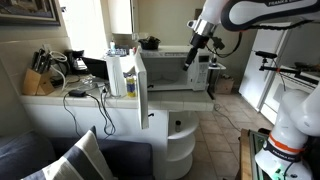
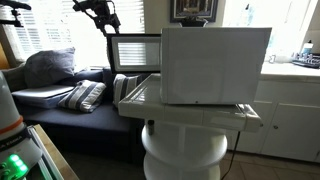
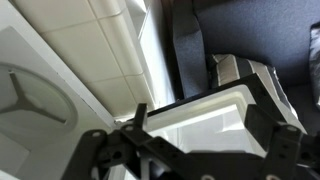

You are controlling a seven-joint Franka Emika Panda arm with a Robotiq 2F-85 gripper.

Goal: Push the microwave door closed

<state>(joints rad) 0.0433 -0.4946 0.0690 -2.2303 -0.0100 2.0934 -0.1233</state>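
Observation:
Closed fingers can push the microwave door shut. So my gripper will close beside the upper part of the door's outer side (image 1: 137,68).
The white microwave (image 2: 215,65) stands on the end of a white tiled counter, seen from its closed side. The microwave door (image 2: 135,52), a white frame with a dark window, hangs swung open to the left of the box. My gripper (image 2: 100,14) is up in the air, still well away from the door's free outer edge, and it also shows in the exterior view from the sofa side (image 1: 193,56). In the wrist view the gripper (image 3: 205,115) is open, and the door (image 3: 195,105) lies beyond the two black fingers, with nothing between them yet. They do not touch it.
A dark sofa with striped pillows (image 2: 70,92) sits beyond the open door. The round shelves (image 2: 185,150) and white cabinets (image 2: 290,120) stand below and beside the microwave. A counter holds a knife block (image 1: 38,80) and cables. My base (image 1: 285,135) is nearby.

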